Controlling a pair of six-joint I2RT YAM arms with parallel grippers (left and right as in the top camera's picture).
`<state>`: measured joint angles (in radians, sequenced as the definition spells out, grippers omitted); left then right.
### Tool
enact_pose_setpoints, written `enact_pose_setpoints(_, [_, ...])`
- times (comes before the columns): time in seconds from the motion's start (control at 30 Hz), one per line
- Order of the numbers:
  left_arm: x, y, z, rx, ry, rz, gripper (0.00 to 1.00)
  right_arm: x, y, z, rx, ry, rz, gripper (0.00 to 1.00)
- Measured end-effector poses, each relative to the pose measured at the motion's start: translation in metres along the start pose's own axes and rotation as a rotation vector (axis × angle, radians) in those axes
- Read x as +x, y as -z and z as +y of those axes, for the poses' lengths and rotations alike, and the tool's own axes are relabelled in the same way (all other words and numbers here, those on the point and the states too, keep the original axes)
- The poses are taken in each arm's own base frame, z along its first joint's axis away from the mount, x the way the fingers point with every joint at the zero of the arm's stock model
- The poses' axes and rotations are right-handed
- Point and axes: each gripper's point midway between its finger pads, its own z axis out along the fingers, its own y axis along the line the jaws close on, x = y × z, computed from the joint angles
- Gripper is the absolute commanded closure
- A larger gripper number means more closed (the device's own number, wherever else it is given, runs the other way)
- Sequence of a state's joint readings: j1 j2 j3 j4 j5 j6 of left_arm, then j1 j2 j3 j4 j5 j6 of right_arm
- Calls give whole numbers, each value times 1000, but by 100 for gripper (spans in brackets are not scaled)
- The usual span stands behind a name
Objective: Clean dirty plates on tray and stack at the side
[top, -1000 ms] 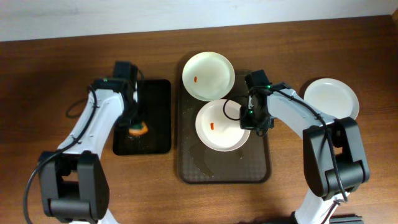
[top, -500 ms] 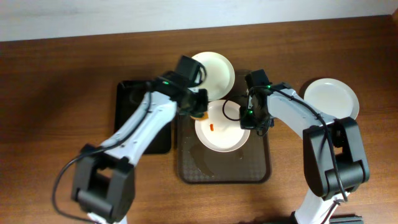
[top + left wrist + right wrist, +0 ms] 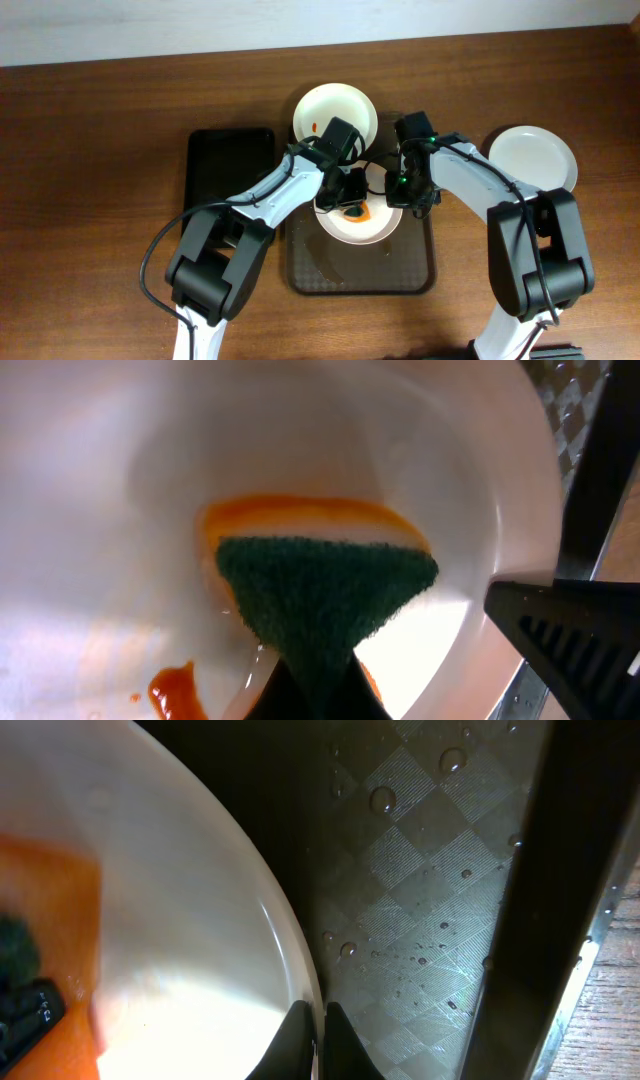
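Note:
My left gripper is to let go of the orange sponge in the middle of the smaller black tray [image 3: 224, 190].
The dark brown tray [image 3: 360, 270] holds a white plate [image 3: 345, 228] at its middle. My left gripper [image 3: 353, 200] is shut on an orange sponge with a green scouring face [image 3: 320, 595] and presses it onto this plate [image 3: 120, 510], next to an orange-red smear [image 3: 175, 690]. My right gripper [image 3: 406, 196] is shut on the plate's right rim [image 3: 170, 950], one finger on each side [image 3: 318, 1020]. A second plate [image 3: 335, 112] with a small red smear lies at the tray's far end. A third plate [image 3: 532, 158] lies on the table at the right.
A smaller black tray [image 3: 230, 185] lies left of the brown tray. The brown tray's checkered floor [image 3: 420, 870] is wet with droplets. The wooden table [image 3: 90, 180] spreads around both trays.
My left arm has swung right from the black tray, carrying the sponge onto the middle plate. The right arm and the plates have not moved.

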<state>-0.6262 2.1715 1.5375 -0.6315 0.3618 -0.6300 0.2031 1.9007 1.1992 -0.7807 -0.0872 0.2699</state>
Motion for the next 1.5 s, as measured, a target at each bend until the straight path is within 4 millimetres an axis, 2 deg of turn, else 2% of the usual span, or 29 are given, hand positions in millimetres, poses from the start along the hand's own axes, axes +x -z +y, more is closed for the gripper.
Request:
enact_pose_setpoints(0.17, [8,6,18,-106,60,26,100,0,0,0,1,-1,2,96])
enact_pose_setpoints(0.27, [10,20,40,-256,85,22,100,1,0,0,0,0,3,96])
enact_pose_setpoints(0.33, [5,27,53,-351,71,-6,100,1,0,0,0,0,3,96])
enact_pose_setpoints(0.43, [-5,33,59,-454,4,-69,100,1,0,0,0,0,4,96])
enact_pose_setpoints(0.57, [-4,42,60,-593,-79,-115,100,4,0,0,0,-1,19,96])
enact_pose_setpoints(0.63, [-3,52,64,-668,-102,-125,100,5,0,0,-2,-2,20,96])
enact_pose_setpoints(0.77, [-9,91,77,-834,-113,-154,100,6,0,0,-1,-2,27,96])
enact_pose_setpoints(0.87, [-11,107,80,-884,-112,-164,100,6,0,0,0,-2,27,96])
enact_pose_setpoints(1.03, [-2,131,78,-935,-117,-115,100,7,0,0,0,-3,27,96])
enact_pose_setpoints(1.27, [10,149,81,-978,-104,-63,100,7,0,0,0,0,27,96])
enact_pose_setpoints(1.37, [7,156,89,-999,-91,-65,100,7,0,0,-1,8,27,96])
enact_pose_setpoints(1.5, [-11,172,119,-1004,11,-87,100,7,0,0,-1,10,27,96])
